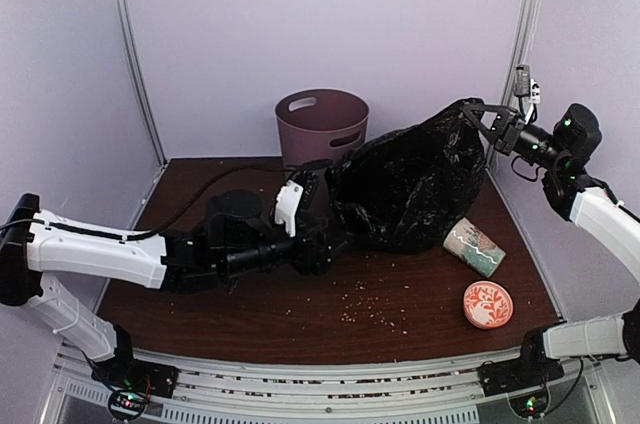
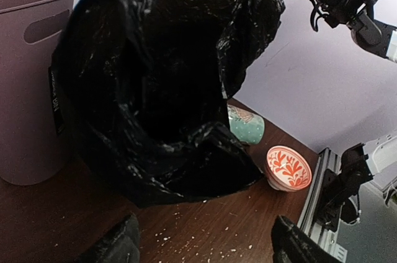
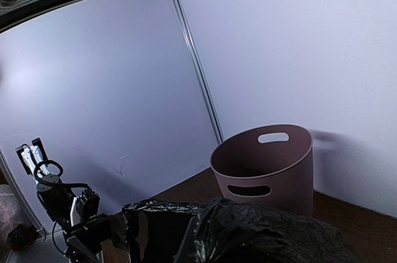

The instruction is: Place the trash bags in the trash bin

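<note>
My left gripper is going to close on the black trash bag's lower edge [image 1: 352, 235] [image 2: 197, 199], at the opening just in front of its fingers.
A big black trash bag [image 1: 410, 184] stands bulging on the brown table, its top right corner pulled up. My right gripper [image 1: 480, 119] is shut on that corner; its fingers do not show in the right wrist view, only the bag [image 3: 267, 232] below. The mauve-brown trash bin [image 1: 321, 124] stands upright behind the bag's left side, and shows in the left wrist view [image 2: 28, 89] and the right wrist view [image 3: 263, 170]. My left gripper [image 1: 325, 244] lies low at the bag's lower left edge, open and empty [image 2: 205, 238], with the bag [image 2: 161, 89] just ahead of it.
A patterned cream-and-teal mug [image 1: 475, 246] lies on its side right of the bag, also in the left wrist view [image 2: 247, 125]. A red-patterned bowl [image 1: 488, 304] sits near the front right. Crumbs [image 1: 370, 309] are scattered on the table. Walls close in on three sides.
</note>
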`<state>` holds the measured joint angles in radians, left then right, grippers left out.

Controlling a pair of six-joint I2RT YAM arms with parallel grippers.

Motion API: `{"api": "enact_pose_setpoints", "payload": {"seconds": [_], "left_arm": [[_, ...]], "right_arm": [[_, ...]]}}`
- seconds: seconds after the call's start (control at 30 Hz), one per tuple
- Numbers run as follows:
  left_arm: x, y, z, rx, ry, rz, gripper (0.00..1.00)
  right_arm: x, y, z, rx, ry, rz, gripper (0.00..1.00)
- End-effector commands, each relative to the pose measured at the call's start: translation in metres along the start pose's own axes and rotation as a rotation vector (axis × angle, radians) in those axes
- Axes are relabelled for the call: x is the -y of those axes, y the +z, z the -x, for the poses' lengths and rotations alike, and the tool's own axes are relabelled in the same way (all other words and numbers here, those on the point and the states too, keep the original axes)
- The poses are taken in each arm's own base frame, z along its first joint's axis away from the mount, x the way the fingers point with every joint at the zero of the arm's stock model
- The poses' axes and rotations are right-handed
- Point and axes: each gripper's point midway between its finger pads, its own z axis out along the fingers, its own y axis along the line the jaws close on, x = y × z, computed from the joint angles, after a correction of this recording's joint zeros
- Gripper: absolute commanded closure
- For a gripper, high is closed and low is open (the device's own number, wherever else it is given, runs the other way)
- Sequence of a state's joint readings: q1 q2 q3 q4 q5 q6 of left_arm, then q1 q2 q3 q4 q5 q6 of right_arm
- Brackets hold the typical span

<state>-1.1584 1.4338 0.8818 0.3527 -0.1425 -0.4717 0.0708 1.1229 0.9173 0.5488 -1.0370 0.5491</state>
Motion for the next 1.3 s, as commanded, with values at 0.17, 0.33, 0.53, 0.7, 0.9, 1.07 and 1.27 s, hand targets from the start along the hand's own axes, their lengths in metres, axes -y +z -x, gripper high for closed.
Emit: {"api": "enact_pose_setpoints", "payload": {"seconds": [0.17, 0.33, 0.53, 0.7, 0.9, 1.07, 1.27], "left_arm": [[0.02, 0.005, 0.046, 0.218, -0.114, -0.119, 0.3], [0.026, 0.019, 0.046, 0.203, -0.134, -0.136, 0.26], [0.035, 0.04, 0.055, 0.245, -0.169, -0.174, 0.26], [0.031, 0.074, 0.064, 0.278, -0.236, -0.166, 0.28], [0.037, 0.091, 0.072, 0.292, -0.262, -0.261, 0.57], [0.046, 0.066, 0.07, 0.233, -0.18, -0.295, 0.69], [0.027, 0.019, 0.06, 0.135, 0.0, -0.161, 1.0]], "right_arm": [[-0.011, -0.002, -0.005, -0.027, -0.049, 0.029, 1.0], [-0.013, -0.003, -0.006, -0.036, -0.051, 0.039, 1.0], [-0.017, -0.001, -0.007, -0.04, -0.053, 0.054, 1.0], [-0.015, 0.0, -0.011, -0.04, -0.035, 0.049, 1.0], [-0.003, -0.001, -0.001, -0.039, -0.024, -0.039, 1.0], [0.018, -0.009, 0.007, -0.037, -0.008, -0.144, 1.0], [0.004, -0.003, 0.006, -0.063, -0.011, -0.082, 1.0]]}}
